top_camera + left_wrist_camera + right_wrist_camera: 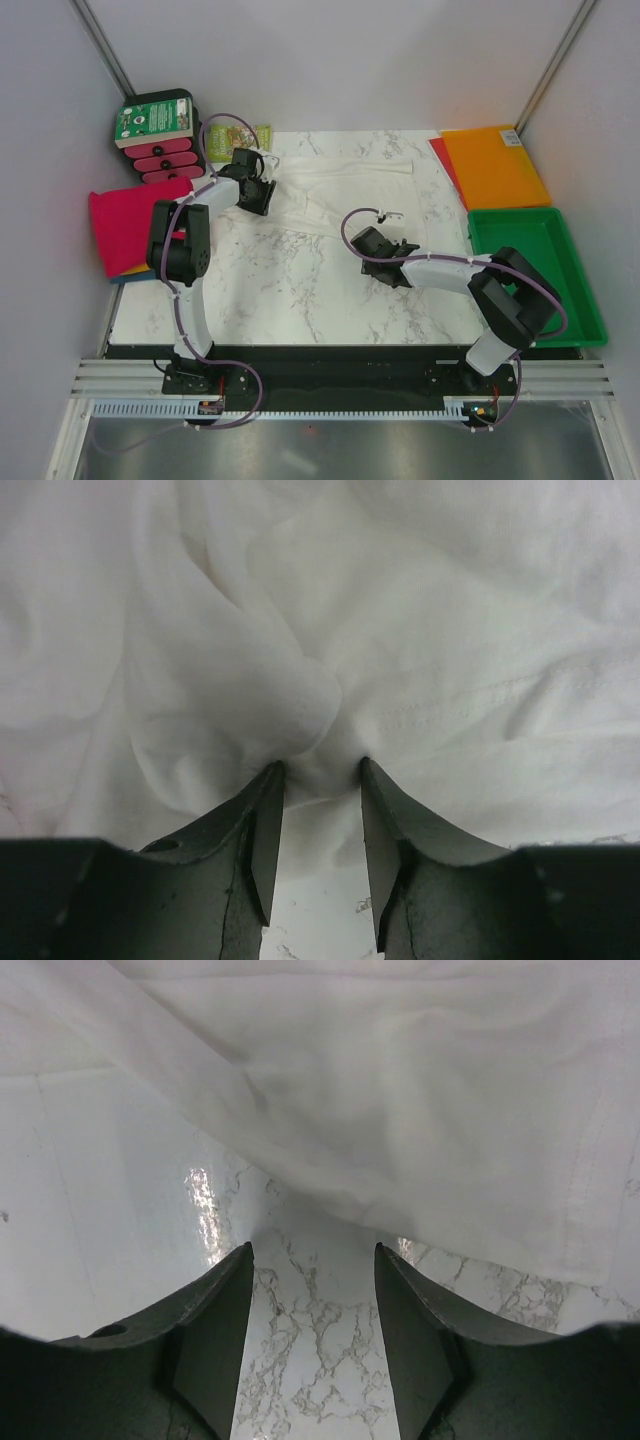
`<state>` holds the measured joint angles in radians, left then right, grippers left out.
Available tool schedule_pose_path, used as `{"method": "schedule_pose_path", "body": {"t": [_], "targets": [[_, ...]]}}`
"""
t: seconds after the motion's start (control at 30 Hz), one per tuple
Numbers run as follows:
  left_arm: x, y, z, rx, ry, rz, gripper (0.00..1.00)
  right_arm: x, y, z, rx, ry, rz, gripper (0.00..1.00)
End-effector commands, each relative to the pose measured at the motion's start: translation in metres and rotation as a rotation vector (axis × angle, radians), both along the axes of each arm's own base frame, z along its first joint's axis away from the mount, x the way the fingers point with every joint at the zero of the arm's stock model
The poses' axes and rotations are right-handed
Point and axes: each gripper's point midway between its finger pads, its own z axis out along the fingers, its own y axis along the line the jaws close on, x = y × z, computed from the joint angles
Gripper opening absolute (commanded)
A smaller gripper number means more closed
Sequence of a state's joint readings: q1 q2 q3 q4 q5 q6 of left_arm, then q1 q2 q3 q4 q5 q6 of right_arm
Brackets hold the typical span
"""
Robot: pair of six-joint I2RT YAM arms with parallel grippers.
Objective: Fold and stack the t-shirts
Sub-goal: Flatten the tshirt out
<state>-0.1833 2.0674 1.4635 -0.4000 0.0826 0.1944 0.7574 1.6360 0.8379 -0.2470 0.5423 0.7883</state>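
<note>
The near edge of the white t-shirt is bunched up over itself. Before folding, my left gripper should grab the bunched fold (315, 705), lift it and pull it toward me.
The white t-shirt (340, 180) lies wrinkled and spread out on the marble table at the back centre. My left gripper (258, 195) is at its left edge. In the left wrist view the left gripper (318, 765) is open, with a bunched fold of the white t-shirt (300, 695) between its fingertips. My right gripper (368, 245) is just in front of the shirt's near edge. In the right wrist view the right gripper (312, 1248) is open and empty over bare marble, with the shirt's hem (420, 1110) just beyond. The folded magenta shirt (135, 220) tops the pile at the left, with orange and blue edges under it.
A green plastic tray (535, 270) stands at the right edge. A flat orange sheet (493, 165) lies behind it. A box holding pink items (160, 135) and a small green packet (245, 135) sit at the back left. Walls close in on both sides.
</note>
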Motion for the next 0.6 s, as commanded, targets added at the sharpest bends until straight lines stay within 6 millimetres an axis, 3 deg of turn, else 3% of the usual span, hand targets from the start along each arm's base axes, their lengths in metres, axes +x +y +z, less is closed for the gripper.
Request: {"method": "schedule_pose_path", "body": {"t": [0.0, 0.13, 0.4, 0.5, 0.57], "targets": [[0.001, -0.005, 0.017, -0.031, -0.03, 0.006, 0.43, 0.005, 0.01, 0.006, 0.029, -0.023, 0.002, 0.59], [0.0, -0.005, 0.029, -0.037, -0.056, 0.001, 0.37, 0.001, 0.01, 0.005, 0.028, -0.02, 0.004, 0.59], [0.001, -0.004, 0.03, -0.032, -0.064, 0.003, 0.11, -0.002, 0.013, 0.005, 0.038, -0.022, 0.004, 0.59], [0.001, -0.002, 0.027, -0.022, -0.058, 0.001, 0.14, -0.002, 0.013, 0.005, 0.037, -0.023, 0.005, 0.59], [0.001, -0.001, 0.023, -0.014, -0.052, 0.007, 0.27, -0.002, 0.014, 0.006, 0.039, -0.025, 0.006, 0.59]]}}
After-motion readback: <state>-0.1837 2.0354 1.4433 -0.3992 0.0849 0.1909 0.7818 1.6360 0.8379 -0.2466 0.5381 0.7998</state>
